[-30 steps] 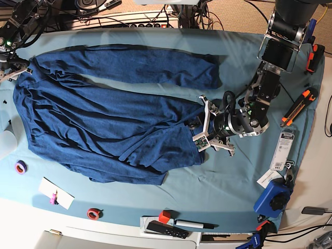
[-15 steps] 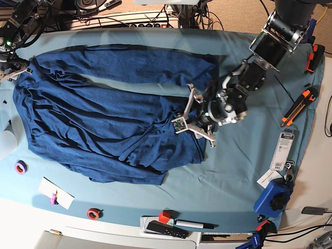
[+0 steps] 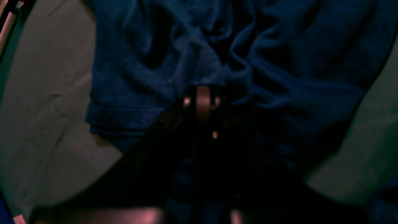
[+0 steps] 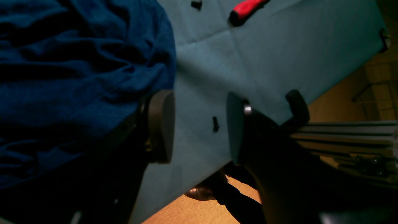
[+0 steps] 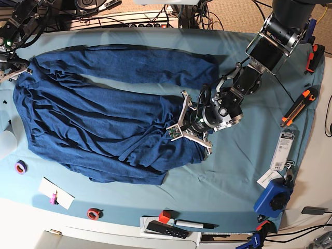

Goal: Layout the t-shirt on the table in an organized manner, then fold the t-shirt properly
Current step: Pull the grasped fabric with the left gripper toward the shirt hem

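Note:
I should open my left gripper, as it pinches the t-shirt's bunched folds back from the t-shirt's front edge, then take cloth closer to that edge [image 5: 170,152] and pull it flat.
The dark navy t-shirt [image 5: 104,109] lies crumpled across the left and middle of the teal-covered table [image 5: 244,171], one long fold along the back. My left gripper [image 5: 178,126] rests on the shirt's right edge. In the left wrist view it [image 3: 203,96] is shut on a bunched pinch of t-shirt [image 3: 155,62], with table [image 3: 46,93] on both sides. My right gripper [image 5: 11,72] is at the shirt's far left corner. In the right wrist view it [image 4: 199,124] stands open over bare table [image 4: 264,46], its left pad [image 4: 160,124] against the t-shirt [image 4: 77,62] edge.
An orange utility knife [image 5: 299,104], a white tag [image 5: 284,150] and a blue tool [image 5: 273,197] lie along the right edge. Tape rolls [image 5: 21,167] [image 5: 94,213], a white note [image 5: 56,193] and a black remote [image 5: 166,228] line the front. A red-handled tool [image 4: 247,7] lies near the right gripper.
My left arm has swung a little further left onto the shirt's right edge, and its jaws have shut on the fabric. The right arm has not moved.

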